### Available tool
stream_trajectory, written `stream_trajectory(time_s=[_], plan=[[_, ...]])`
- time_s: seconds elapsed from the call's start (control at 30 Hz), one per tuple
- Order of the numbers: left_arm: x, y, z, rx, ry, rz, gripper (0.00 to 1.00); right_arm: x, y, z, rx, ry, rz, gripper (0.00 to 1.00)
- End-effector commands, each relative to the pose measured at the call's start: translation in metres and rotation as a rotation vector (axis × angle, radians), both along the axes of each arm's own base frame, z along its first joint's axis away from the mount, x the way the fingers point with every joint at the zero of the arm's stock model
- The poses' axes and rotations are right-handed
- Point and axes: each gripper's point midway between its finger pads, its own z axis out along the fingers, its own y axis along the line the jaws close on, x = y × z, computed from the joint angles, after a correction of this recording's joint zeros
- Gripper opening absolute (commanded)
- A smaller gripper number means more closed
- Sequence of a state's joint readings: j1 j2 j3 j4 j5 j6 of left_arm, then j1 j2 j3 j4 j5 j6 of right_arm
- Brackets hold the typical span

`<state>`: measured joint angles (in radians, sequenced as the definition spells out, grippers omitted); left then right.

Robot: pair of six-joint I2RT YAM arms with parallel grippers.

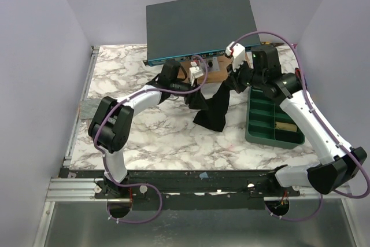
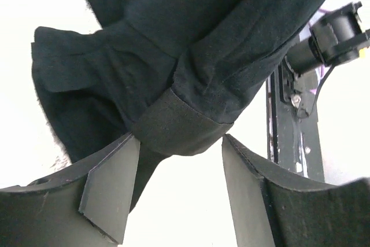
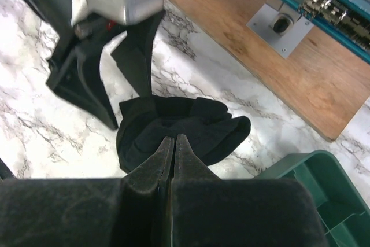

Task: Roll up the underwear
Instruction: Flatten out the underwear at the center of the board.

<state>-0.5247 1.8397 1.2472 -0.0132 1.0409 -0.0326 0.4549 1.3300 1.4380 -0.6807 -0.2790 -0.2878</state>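
Note:
The underwear is hanging bunched from my right gripper, so next my left gripper pinches the folded waistband [image 2: 181, 126] and pulls it tight before I lay the underwear flat.
The black underwear [image 1: 213, 108] hangs bunched above the marble table, between my two grippers at the back centre. My right gripper [image 1: 232, 83] is shut on its upper edge; in the right wrist view the jaws [image 3: 174, 138] meet with the cloth [image 3: 179, 122] gathered right below the tips. My left gripper [image 1: 195, 93] is at the garment's left side. In the left wrist view it [image 2: 178, 143] stands open, the folded waistband [image 2: 173, 128] dipping between the fingertips and touching the left finger [image 2: 113, 183]. The left gripper's fingers [image 3: 87, 85] also show in the right wrist view.
A green compartment tray [image 1: 274, 122] sits right of the underwear, its corner [image 3: 312, 183] near my right gripper. Behind stand a dark grey box with a teal front edge [image 1: 202, 24] and a wooden board [image 1: 217, 76]. A grey strip [image 1: 87, 108] lies at the left table edge.

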Motion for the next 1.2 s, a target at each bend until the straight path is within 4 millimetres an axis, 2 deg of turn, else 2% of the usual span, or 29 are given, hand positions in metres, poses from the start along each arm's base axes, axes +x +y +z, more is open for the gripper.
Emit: stream_trajectory(time_s=[0.0, 0.17, 0.27, 0.4, 0.5, 0.53, 0.7, 0.97, 1.03, 1.17], plan=[[0.008, 0.004, 0.025, -0.088, 0.036, 0.016, 0.60, -0.003, -0.005, 0.005, 0.019, -0.023, -0.005, 0.01], [0.005, -0.005, 0.029, -0.117, 0.078, -0.001, 0.56, -0.002, -0.007, 0.002, 0.026, -0.015, -0.006, 0.01], [0.007, -0.006, 0.023, -0.099, 0.073, 0.014, 0.57, -0.002, -0.008, 0.002, 0.027, -0.014, -0.008, 0.01], [0.019, 0.000, 0.008, -0.037, -0.005, 0.086, 0.83, -0.004, -0.009, 0.003, 0.024, -0.016, -0.007, 0.01], [0.022, 0.003, -0.002, -0.006, -0.078, 0.082, 0.92, -0.005, -0.011, 0.004, 0.024, -0.021, -0.007, 0.01], [0.023, 0.003, -0.005, -0.002, -0.091, 0.079, 0.98, -0.006, -0.011, 0.004, 0.027, -0.022, -0.005, 0.01], [0.024, -0.005, -0.013, 0.004, -0.141, 0.027, 0.99, -0.007, -0.012, 0.003, 0.036, -0.012, 0.000, 0.01], [-0.005, -0.021, -0.010, -0.055, -0.003, -0.156, 0.99, -0.007, -0.019, 0.003, 0.046, -0.013, -0.016, 0.01], [-0.010, -0.022, -0.007, -0.072, 0.009, -0.167, 0.97, -0.007, -0.019, 0.000, 0.042, -0.008, -0.017, 0.01], [-0.018, -0.023, 0.003, -0.090, 0.056, -0.190, 0.85, -0.007, -0.020, -0.002, 0.040, -0.007, -0.020, 0.01]])
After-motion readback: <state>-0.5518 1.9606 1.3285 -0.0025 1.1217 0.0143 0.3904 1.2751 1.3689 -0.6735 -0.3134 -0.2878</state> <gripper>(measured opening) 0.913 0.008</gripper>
